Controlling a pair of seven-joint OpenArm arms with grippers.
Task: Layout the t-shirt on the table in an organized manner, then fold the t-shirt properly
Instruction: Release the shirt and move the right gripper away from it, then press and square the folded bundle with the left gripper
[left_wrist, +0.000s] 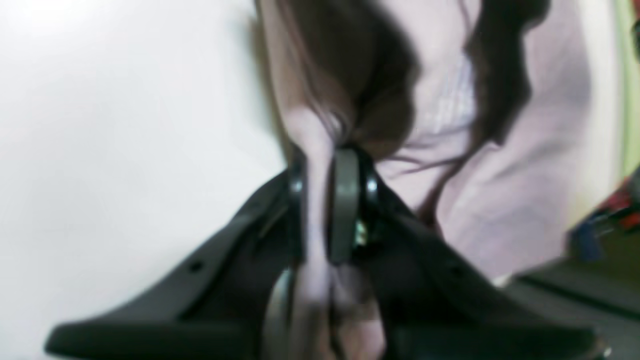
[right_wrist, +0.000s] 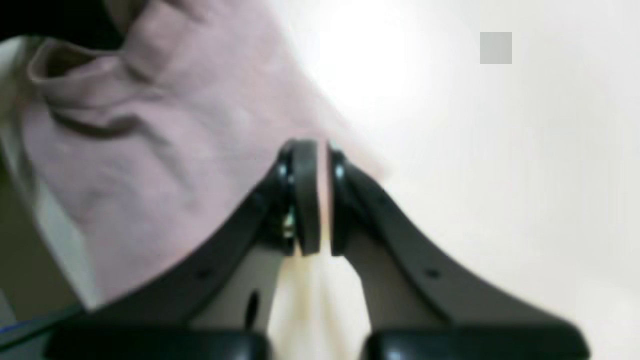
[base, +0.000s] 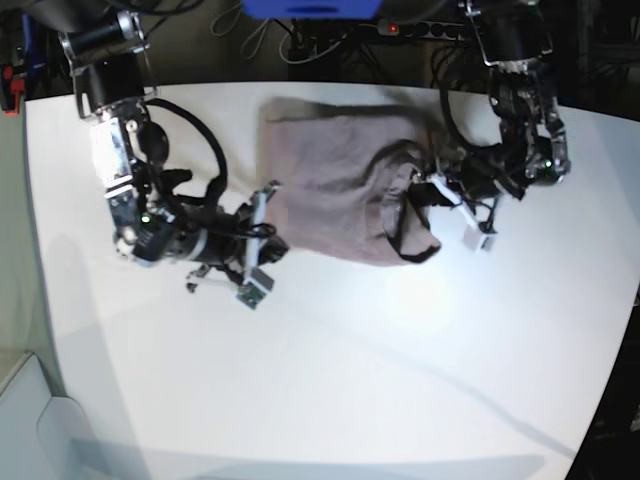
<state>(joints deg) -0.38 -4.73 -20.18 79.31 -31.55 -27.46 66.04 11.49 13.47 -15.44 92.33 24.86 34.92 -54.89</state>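
Observation:
My left gripper needs to carry the t-shirt's pinched fold across the white table (base: 230, 258) toward my right side before it lets go.
The dusty pink t-shirt (base: 335, 180) lies rumpled on the white table (base: 350, 360), toward its far middle. In the base view my right gripper (base: 272, 215) is at the shirt's left edge and my left gripper (base: 425, 195) at its bunched right edge. In the left wrist view the left gripper (left_wrist: 320, 200) is shut, with a fold of the t-shirt (left_wrist: 500, 200) pinched between its fingers. In the right wrist view the right gripper (right_wrist: 324, 195) is empty, just above the edge of the t-shirt (right_wrist: 150, 150), which spreads away to the left over the table (right_wrist: 500, 175).
Cables and a power strip (base: 420, 30) run along the table's far edge, beside a blue object (base: 310, 8). In the left wrist view the table edge is close on the right, with red and blue items (left_wrist: 615, 215) beyond it.

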